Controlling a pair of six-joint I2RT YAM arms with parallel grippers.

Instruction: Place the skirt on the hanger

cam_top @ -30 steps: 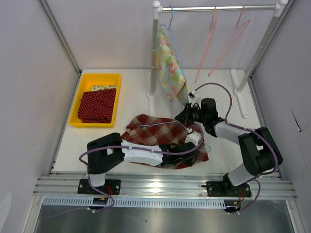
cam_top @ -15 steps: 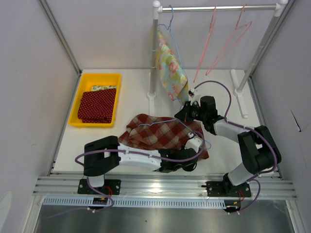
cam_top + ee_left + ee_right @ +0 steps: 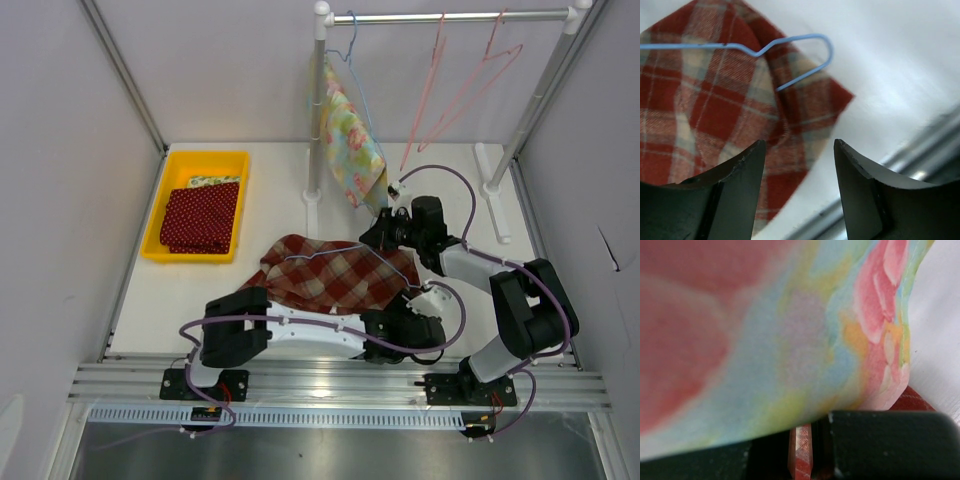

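Observation:
I can see the skirt's near fold point(image 3: 784, 133) coming through the blue hanger, so I need to grip that fold with my left gripper and pull it farther through toward my base before lifting.
The red plaid skirt point(image 3: 330, 275) lies crumpled on the white table with a thin blue wire hanger point(image 3: 340, 258) partly tucked into it. In the left wrist view the hanger point(image 3: 790, 42)'s curved end sticks out of the skirt point(image 3: 715, 100) near the skirt's corner. My left gripper point(image 3: 425, 325) hovers at the skirt's front right corner, open point(image 3: 800, 150), with nothing between its fingers. At the skirt's far right edge my right gripper point(image 3: 372, 237) is shut on the wire of that hanger.
A clothes rack point(image 3: 450, 16) stands at the back with a floral garment point(image 3: 350, 140) on a blue hanger and two pink hangers point(image 3: 440, 80). The floral cloth point(image 3: 765, 340) fills the right wrist view. A yellow tray point(image 3: 160, 205) at left holds red dotted cloth point(image 3: 200, 217).
My left gripper has opened and risen a little, moving right to the skirt's corner. The right gripper has kept its hold, shifting slightly back.

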